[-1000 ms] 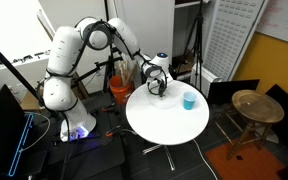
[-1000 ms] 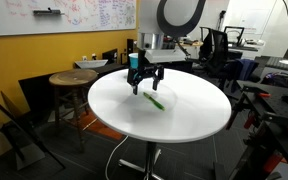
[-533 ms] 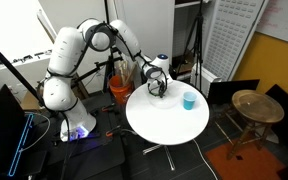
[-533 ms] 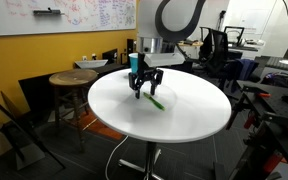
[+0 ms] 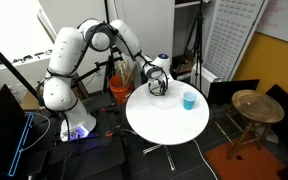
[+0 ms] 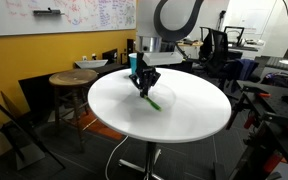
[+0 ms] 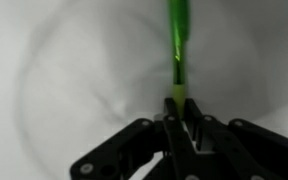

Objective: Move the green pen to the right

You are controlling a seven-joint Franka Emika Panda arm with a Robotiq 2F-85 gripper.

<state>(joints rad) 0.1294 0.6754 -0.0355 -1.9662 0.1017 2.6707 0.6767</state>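
Observation:
The robot's gripper will release the green pen near the middle of the white table (image 5: 168, 114), close to the light blue cup. The pen is now held between the gripper's fingers.
The green pen (image 7: 177, 40) is a thin green stick lying on the round white table (image 6: 184, 125). In the wrist view it runs from the top edge down between my fingertips, and my gripper (image 7: 178, 108) is shut on its near end. In an exterior view the pen (image 6: 153, 101) slants away from the gripper (image 6: 142, 88), which stands low over the table's back part. In an exterior view the gripper (image 5: 159, 91) is near the table's far left rim; only a green sliver of the pen shows there, just under the gripper.
A light blue cup (image 5: 189, 100) stands on the table near its edge. A round wooden stool (image 6: 72, 80) stands beside the table. Office chairs and equipment (image 6: 269, 90) crowd one side, and an orange bucket (image 5: 120, 89) sits by the robot base.
The jaws have gone from wide open to shut on the pen's end. The arm has stayed nearly in place over the table.

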